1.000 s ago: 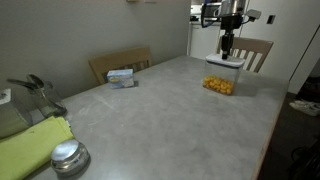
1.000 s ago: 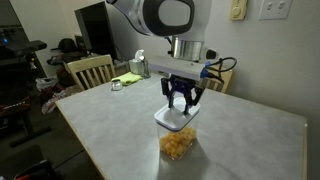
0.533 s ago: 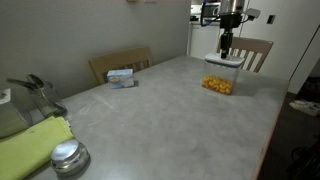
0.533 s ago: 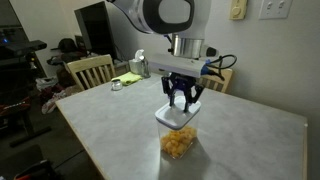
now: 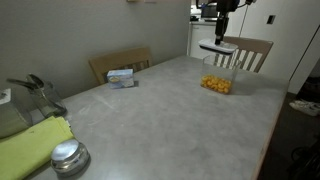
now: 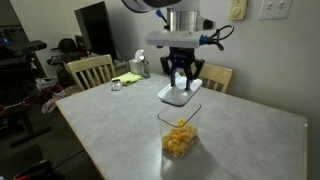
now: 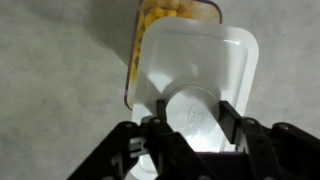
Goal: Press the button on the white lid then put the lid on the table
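Note:
My gripper should release the white lid on the grey table [image 5: 189, 91] next to the clear container, on the side toward the small box. The lid now hangs level above the container.
My gripper [image 6: 180, 82] is shut on the round raised button [image 7: 190, 112] at the centre of the white lid [image 6: 179, 96] and holds the lid in the air, lifted off the clear container with orange pieces [image 6: 179, 136]. In an exterior view the lid [image 5: 217, 47] hangs level above the container [image 5: 219, 78] at the far end of the table [image 5: 160, 120]. In the wrist view the lid [image 7: 205, 55] fills the middle, with the open container [image 7: 165, 12] below it at the top of the picture.
A round metal lid [image 5: 68, 156] and a yellow-green cloth [image 5: 32, 147] lie at the near corner. A small box [image 5: 122, 77] sits by the wall side. Wooden chairs [image 6: 88, 70] stand around the grey table [image 6: 110, 125].
My gripper has risen with the white lid in it. The lid was on the container before and now hangs clear above it.

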You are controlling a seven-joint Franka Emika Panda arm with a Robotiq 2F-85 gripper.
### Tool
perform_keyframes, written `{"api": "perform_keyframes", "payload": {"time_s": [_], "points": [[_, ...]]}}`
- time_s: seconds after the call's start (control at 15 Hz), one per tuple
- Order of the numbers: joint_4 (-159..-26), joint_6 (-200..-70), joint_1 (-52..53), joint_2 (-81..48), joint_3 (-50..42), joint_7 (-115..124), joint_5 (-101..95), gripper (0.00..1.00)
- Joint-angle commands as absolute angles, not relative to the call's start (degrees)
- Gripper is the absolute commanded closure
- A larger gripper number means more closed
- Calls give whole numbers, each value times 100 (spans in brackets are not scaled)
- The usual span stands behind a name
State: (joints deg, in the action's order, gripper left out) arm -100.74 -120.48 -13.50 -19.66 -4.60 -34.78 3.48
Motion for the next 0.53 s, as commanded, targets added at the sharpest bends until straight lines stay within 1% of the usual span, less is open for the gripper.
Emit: {"api": "perform_keyframes", "payload": {"time_s": [0.0,0.47], "points": [[-10088,-12021,-1216,-1789,-383,-3277,302,71],[-10216,-12335,-877,-2016,-73,-2935,394,71]]}}
